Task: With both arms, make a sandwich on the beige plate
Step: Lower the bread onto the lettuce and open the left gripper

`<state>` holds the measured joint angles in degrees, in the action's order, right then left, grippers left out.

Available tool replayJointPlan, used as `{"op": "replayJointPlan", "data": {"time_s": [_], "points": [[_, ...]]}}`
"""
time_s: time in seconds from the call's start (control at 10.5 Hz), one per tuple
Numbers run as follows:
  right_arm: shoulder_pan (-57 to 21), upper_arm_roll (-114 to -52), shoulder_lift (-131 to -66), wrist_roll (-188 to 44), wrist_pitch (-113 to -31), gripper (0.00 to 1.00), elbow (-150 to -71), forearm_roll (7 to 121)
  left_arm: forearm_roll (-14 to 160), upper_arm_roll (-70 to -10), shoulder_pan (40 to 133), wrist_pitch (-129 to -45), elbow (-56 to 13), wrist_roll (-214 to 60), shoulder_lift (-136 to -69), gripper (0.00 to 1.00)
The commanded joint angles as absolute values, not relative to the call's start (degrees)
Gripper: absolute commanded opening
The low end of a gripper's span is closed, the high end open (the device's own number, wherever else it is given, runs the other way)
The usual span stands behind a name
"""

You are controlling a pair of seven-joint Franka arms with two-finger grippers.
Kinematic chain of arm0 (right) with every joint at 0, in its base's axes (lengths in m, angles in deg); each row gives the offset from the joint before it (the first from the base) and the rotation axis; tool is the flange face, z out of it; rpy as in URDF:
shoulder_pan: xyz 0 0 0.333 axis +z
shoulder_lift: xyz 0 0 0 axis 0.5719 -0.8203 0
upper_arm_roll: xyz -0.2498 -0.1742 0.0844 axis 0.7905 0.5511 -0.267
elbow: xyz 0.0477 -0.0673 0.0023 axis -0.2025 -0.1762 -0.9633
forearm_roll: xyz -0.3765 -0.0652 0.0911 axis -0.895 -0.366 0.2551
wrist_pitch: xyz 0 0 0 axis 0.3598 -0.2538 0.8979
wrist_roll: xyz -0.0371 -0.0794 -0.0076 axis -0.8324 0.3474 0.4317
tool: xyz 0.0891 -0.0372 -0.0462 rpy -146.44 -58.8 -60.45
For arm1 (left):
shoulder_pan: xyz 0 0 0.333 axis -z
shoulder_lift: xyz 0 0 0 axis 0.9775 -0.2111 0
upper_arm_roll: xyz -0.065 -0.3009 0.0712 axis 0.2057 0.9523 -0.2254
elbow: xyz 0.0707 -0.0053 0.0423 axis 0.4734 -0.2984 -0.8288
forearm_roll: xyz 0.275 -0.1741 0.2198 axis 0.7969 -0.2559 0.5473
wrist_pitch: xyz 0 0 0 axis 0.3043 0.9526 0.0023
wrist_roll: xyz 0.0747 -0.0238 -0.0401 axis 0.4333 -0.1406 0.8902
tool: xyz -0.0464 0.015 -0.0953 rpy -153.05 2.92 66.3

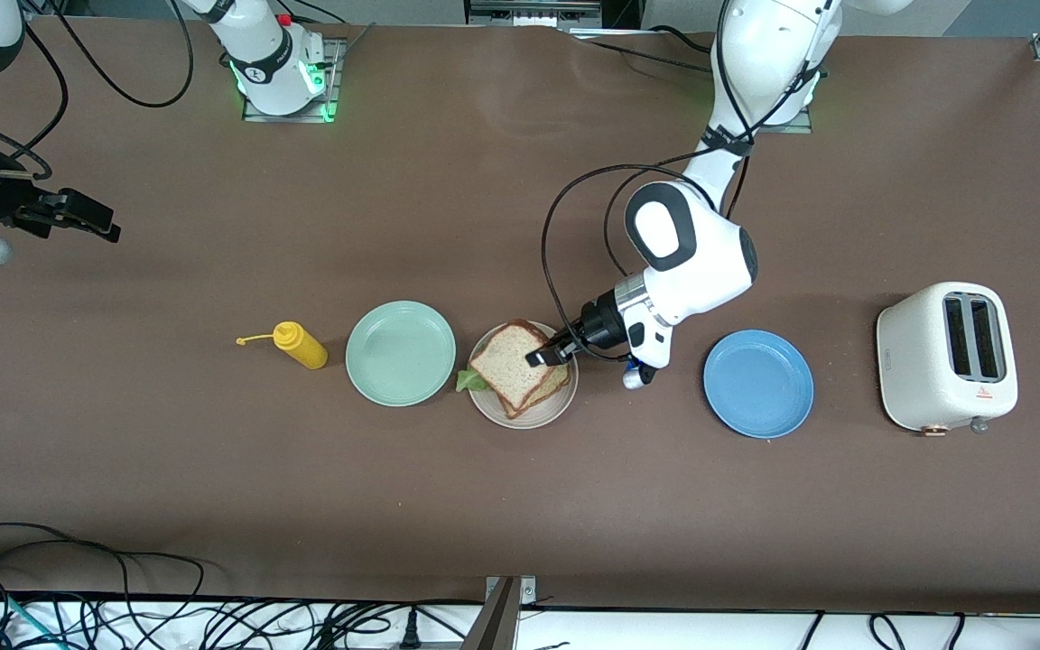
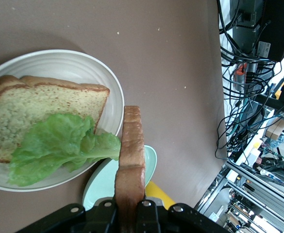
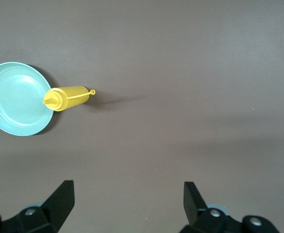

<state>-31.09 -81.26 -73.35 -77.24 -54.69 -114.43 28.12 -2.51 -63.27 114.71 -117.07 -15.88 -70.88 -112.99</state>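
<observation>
My left gripper is holding its bread slice over the first one now and will let it go on top of the lettuce leaf and speckled slice [image 1: 527,373] [image 2: 50,127].
The beige plate [image 1: 556,411] [image 2: 74,60] carries a speckled bread slice [image 1: 545,392] [image 2: 40,109] with a ruffled green lettuce leaf [image 1: 469,381] [image 2: 59,145] on it. The leaf hangs over the rim toward the mint plate. A second bread slice [image 1: 506,357] [image 2: 131,155] is over the first one, and my left gripper [image 1: 543,353] [image 2: 130,209] is shut on its crust. In the left wrist view this held slice shows edge-on, to the right of the lettuce. My right gripper [image 1: 87,217] [image 3: 129,199] waits open and holds nothing, up over the right arm's end of the table.
A mint-green plate [image 1: 401,353] [image 2: 100,182] [image 3: 15,99] lies beside the beige plate, with a yellow squeeze bottle [image 1: 301,345] [image 3: 66,98] lying past it toward the right arm's end. Toward the left arm's end are a blue plate [image 1: 758,383] and a white toaster [image 1: 947,357].
</observation>
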Motion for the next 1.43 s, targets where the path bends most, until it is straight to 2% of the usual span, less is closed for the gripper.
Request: {"op": "replayJointPlan", "data": {"time_s": [0.0, 1.05, 1.14, 1.24, 1.34], "points": [[-30.93, -80.97, -72.84, -77.24, -54.36, 1.00, -114.79, 29.03, -4.65, -63.64, 115.25, -117.85, -12.61, -71.60, -115.99, 0.00], [-30.93, -80.97, -72.93, -77.24, -54.45, 1.00, -114.79, 29.03, -4.65, -61.53, 114.73, -118.11, -12.95, -78.54, -120.04, 0.00], [-30.93, -80.97, -72.93, -77.24, -54.45, 1.00, -114.79, 29.03, -4.04, -61.53, 114.73, -118.11, -13.04, -78.63, -120.04, 0.10], [-30.93, -81.06, -72.93, -77.33, -54.45, 1.00, -114.70, 29.03, -3.34, -61.53, 114.55, -118.11, -13.04, -80.98, -120.04, 0.49], [-30.84, -81.15, -72.93, -77.33, -54.45, 1.00, -114.70, 29.03, -3.68, -61.53, 114.12, -118.11, -13.21, -83.26, -119.95, 0.99]]}}
